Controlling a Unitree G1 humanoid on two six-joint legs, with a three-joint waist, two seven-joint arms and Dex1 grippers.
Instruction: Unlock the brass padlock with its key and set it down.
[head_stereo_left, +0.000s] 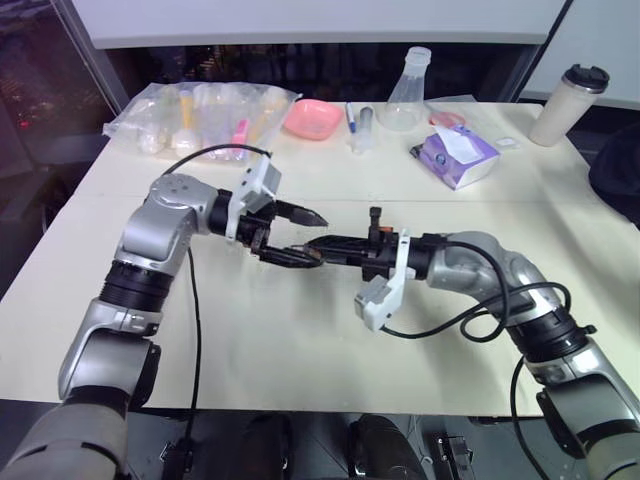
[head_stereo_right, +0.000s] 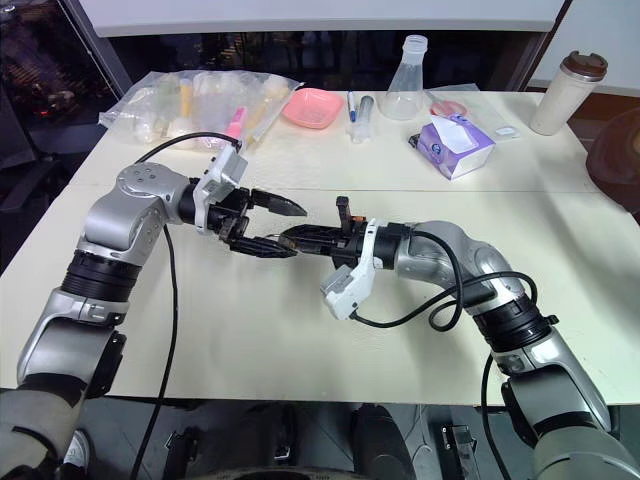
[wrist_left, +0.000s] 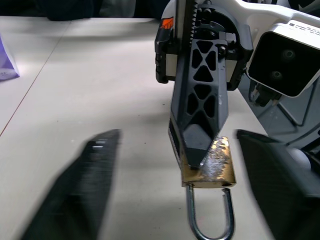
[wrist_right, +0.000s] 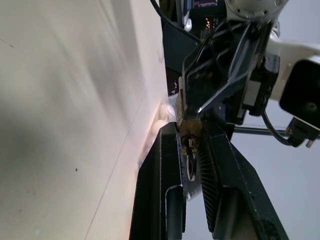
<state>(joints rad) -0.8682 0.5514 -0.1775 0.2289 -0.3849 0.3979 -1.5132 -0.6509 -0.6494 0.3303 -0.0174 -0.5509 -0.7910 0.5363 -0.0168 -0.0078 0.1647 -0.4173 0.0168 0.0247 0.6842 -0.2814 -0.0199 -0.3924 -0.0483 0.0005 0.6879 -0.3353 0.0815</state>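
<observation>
My left gripper's fingers reach past the shackle to the padlock's body. Next, I back them off, close their ends by the silvery loop (wrist_left: 212, 234) and swing it open.
The brass padlock (wrist_left: 215, 167) hangs above the table, its silvery shackle (wrist_left: 210, 222) pointing away from the fingers that hold it. My right gripper (head_stereo_left: 318, 250) is shut on the padlock's body, seen up close in the right wrist view (wrist_right: 190, 131). My left gripper (head_stereo_left: 305, 238) faces it from the left, open, with one finger (wrist_left: 95, 165) on each side of the padlock and clear of it. The two grippers meet tip to tip over the middle of the table (head_stereo_left: 300, 340). The key is hidden.
Along the far edge lie a clear plastic bag of items (head_stereo_left: 200, 115), a pink dish (head_stereo_left: 312, 118), a clear flask (head_stereo_left: 405, 95), a purple tissue pack (head_stereo_left: 455, 155) and a tumbler (head_stereo_left: 570, 105). Bare tabletop lies under and in front of the grippers.
</observation>
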